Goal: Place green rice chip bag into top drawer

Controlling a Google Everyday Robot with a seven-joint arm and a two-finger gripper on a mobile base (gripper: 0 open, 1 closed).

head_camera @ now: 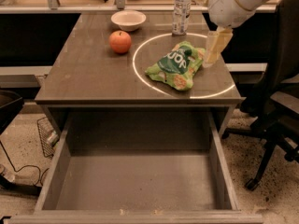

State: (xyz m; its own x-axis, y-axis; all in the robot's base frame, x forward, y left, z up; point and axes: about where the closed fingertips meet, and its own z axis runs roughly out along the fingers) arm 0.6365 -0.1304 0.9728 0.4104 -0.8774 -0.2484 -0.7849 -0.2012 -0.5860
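Note:
My gripper moves over the green rice chip bag next and closes on the bag's far end (189,54), the one nearest the water bottle.
The green rice chip bag (176,66) lies crumpled on the dark table top, right of centre, inside a thin white ring of light. The top drawer (140,181) stands pulled out below the table's front edge, its flat bottom bare. My gripper (214,48) hangs from the white arm at the upper right, its pale fingers pointing down to the right of the bag, well above the table.
A red apple (120,42) sits on the left half of the table (79,78). A white bowl (128,19) and a clear water bottle (181,12) stand at the back. A black office chair (280,106) is to the right. A wire basket (46,134) sits on the floor left.

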